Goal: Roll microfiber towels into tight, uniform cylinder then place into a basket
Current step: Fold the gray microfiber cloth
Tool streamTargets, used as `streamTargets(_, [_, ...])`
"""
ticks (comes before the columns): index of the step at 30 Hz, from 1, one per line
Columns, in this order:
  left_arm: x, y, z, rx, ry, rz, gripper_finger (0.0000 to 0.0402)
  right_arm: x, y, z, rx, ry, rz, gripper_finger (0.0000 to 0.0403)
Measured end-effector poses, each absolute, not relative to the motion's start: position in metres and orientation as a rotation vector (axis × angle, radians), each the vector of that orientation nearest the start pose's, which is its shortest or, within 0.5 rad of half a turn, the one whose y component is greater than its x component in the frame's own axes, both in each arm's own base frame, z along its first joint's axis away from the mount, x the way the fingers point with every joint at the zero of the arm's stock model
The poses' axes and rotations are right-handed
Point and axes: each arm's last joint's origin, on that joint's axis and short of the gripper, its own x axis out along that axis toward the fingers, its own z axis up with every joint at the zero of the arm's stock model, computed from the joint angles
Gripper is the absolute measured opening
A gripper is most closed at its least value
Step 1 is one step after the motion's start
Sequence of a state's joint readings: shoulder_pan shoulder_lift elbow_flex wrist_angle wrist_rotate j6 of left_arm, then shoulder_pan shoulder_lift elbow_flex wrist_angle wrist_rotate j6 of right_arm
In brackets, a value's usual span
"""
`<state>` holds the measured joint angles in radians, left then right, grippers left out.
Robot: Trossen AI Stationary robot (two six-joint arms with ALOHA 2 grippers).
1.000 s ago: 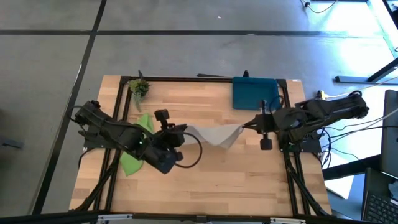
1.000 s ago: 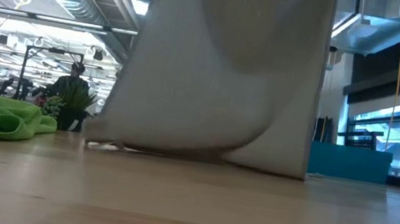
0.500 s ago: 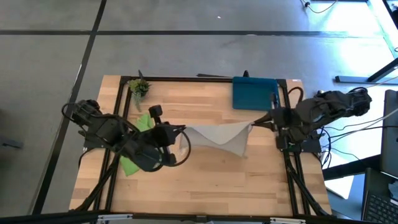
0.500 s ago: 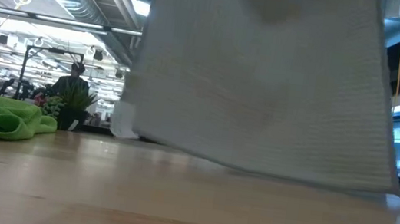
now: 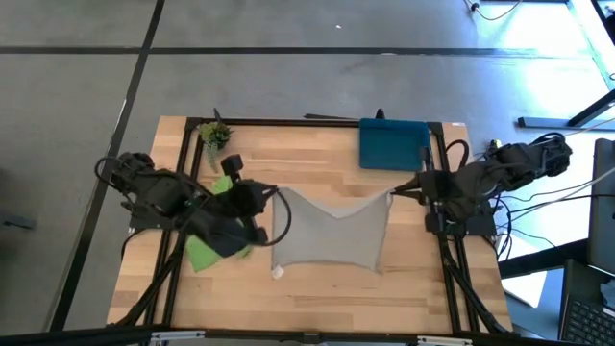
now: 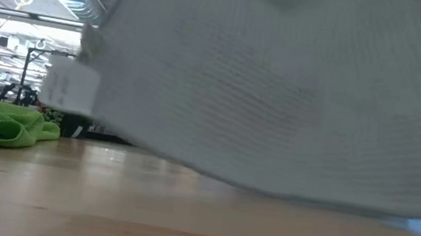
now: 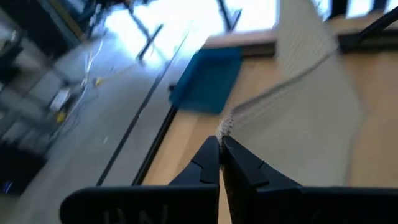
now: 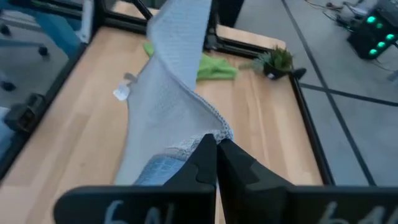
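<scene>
Next, I let go of the grey towel's corner with my right gripper, setting it on the towel itself, halfway (image 5: 368, 231) along the side facing my right arm.
The light grey towel (image 5: 330, 231) is spread wide between my two grippers. My left gripper (image 5: 274, 192) is shut on one upper corner and my right gripper (image 5: 392, 195) is shut on the other. The sheet slopes from them toward the table's near edge. Its white tag (image 5: 279, 273) sits at the lower left corner. In the low view the grey towel (image 6: 279, 94) fills most of the picture, with its lower edge above the tabletop. The lime green towel (image 5: 204, 252) lies crumpled at the left, partly under my left arm. The blue basket (image 5: 394, 144) stands at the far right. My left gripper pinches the grey towel's upper left corner (image 7: 225, 127) between its two shut fingertips, coming from the table's left and slanting downward. The towel hangs from the corner, lifted. My right gripper pinches the upper right corner (image 8: 214, 134) between its shut fingertips, coming from the table's right and slanting downward. The top edge between the two corners sags deeply.
A small potted plant (image 5: 214, 135) stands at the far left corner. Black frame rails (image 5: 442, 173) run along the table's sides and far edge. Bare wood (image 5: 327, 298) shows along the near edge.
Both grippers have risen and drawn apart, the left toward the table's left edge and the right toward its right edge. The grey towel has gone from a sagging bunch with its bottom on the table to a spread sheet. Its lower edge has lifted and swung toward the near edge.
</scene>
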<state>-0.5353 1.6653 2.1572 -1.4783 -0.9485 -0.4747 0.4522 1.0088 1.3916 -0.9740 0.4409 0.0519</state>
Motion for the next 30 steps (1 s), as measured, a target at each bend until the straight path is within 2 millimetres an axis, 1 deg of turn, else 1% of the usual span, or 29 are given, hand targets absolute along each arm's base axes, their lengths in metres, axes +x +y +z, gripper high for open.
streamTargets(6, [0.261,-0.103,0.440,0.197,0.746,0.620,0.0000,0.158,0.060,0.400,-0.242,0.599,-0.045,0.0002])
streamTargets(11, [0.273,-0.089,0.417,0.206,0.855,0.655,0.0000,0.165,0.053,0.378,-0.251,0.663,-0.134,0.0002])
streamTargets(15, [0.278,-0.079,0.404,0.223,0.902,0.697,0.0000,0.169,0.046,0.366,-0.253,0.705,-0.176,0.0002])
streamTargets(20, [0.282,-0.071,0.389,0.247,0.954,0.734,0.0000,0.174,0.039,0.351,-0.254,0.746,-0.220,0.0002])
streamTargets(25, [0.285,-0.064,0.371,0.276,1.014,0.765,0.0000,0.179,0.035,0.328,-0.262,0.792,-0.248,0.0002])
streamTargets(30, [0.290,-0.060,0.353,0.281,1.037,0.787,0.0000,0.182,0.033,0.310,-0.266,0.817,-0.261,0.0002])
